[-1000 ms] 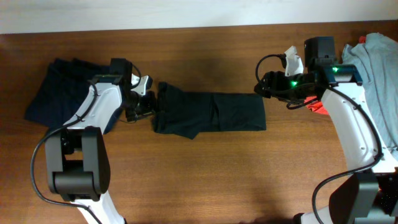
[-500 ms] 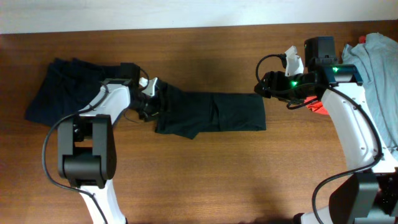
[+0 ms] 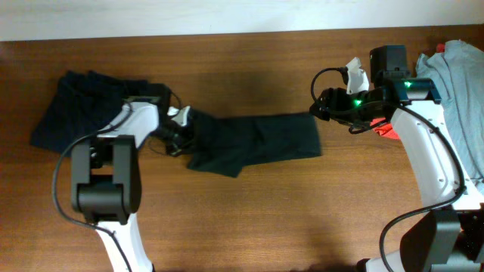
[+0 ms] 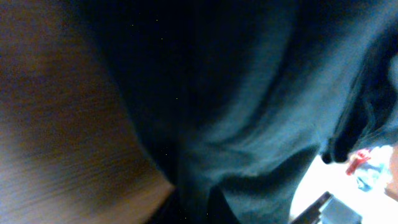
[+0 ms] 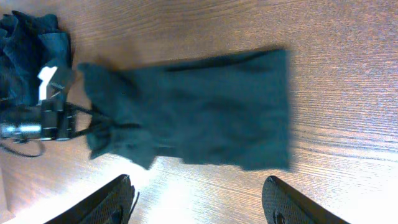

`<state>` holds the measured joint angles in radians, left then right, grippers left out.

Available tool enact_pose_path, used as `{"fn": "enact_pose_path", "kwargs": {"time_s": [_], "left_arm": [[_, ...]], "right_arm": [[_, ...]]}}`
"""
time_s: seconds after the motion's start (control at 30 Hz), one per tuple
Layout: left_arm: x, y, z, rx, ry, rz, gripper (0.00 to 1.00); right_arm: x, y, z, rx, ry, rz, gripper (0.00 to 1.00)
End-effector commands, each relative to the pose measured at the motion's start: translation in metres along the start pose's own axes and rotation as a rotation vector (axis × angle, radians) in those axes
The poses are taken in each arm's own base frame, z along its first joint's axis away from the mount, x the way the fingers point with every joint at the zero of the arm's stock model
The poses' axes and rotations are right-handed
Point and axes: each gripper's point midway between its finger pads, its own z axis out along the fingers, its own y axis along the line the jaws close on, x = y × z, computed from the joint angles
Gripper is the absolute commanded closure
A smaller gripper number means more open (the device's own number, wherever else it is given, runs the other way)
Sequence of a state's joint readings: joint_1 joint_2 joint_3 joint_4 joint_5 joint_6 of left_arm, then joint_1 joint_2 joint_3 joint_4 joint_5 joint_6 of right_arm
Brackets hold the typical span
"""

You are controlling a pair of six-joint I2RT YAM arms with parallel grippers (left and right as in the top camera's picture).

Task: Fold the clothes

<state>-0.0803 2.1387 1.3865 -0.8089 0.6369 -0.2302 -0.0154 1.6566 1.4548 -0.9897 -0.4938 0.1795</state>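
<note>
Next, my left gripper releases the garment's bunched end, still held in its fingers, over the table spot [image 3: 223, 131] under its rumpled half.
A dark, long folded garment [image 3: 253, 140] lies across the middle of the table, slightly askew. My left gripper [image 3: 186, 131] is shut on its bunched left end. Dark cloth [image 4: 236, 93] fills much of the left wrist view, with the fingertips pinching it at the bottom edge. My right gripper [image 3: 321, 106] hovers open well above the garment's right end, with nothing between its fingers. In the right wrist view the garment [image 5: 193, 112] lies flat beyond the spread fingertips [image 5: 119, 191], and the left arm's head [image 5: 37, 127] shows at its far end.
A pile of dark navy clothes [image 3: 76, 112] lies at the left behind the left arm. A light grey-blue garment [image 3: 463, 79] is heaped at the right edge, with something red [image 3: 389, 131] beside the right arm. Bare wood [image 3: 302, 211] fronts the garment.
My left gripper moved onto the garment's left end and closed on it. The garment has bunched there and skewed a little. The right arm has not moved.
</note>
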Motion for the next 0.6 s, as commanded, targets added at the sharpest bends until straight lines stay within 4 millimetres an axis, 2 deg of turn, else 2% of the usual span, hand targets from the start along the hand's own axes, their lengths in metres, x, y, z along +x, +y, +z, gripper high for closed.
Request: {"fn": "enact_pose_path", "kwargs": {"time_s": [0.0, 0.13, 0.23, 0.37, 0.57], "left_arm": [[-0.024, 0.03, -0.091, -0.246, -0.188, -0.032, 0.99], [-0.029, 0.032, -0.151, -0.364, -0.275, -0.016, 0.99], [-0.035, 0.017, -0.176, -0.398, -0.304, 0.053, 0.99], [-0.039, -0.004, -0.182, -0.487, -0.325, 0.128, 0.99], [-0.034, -0.029, -0.155, -0.667, -0.303, 0.261, 1.0]], "right_arm": [[-0.003, 0.0, -0.004, 0.005, -0.013, -0.009, 0.29], [-0.003, 0.0, -0.004, 0.005, -0.014, -0.009, 0.29], [-0.004, 0.0, -0.004, 0.004, -0.017, -0.011, 0.29], [-0.004, 0.0, -0.004, 0.004, -0.017, -0.011, 0.29], [-0.004, 0.0, -0.004, 0.004, -0.016, -0.011, 0.29]]}}
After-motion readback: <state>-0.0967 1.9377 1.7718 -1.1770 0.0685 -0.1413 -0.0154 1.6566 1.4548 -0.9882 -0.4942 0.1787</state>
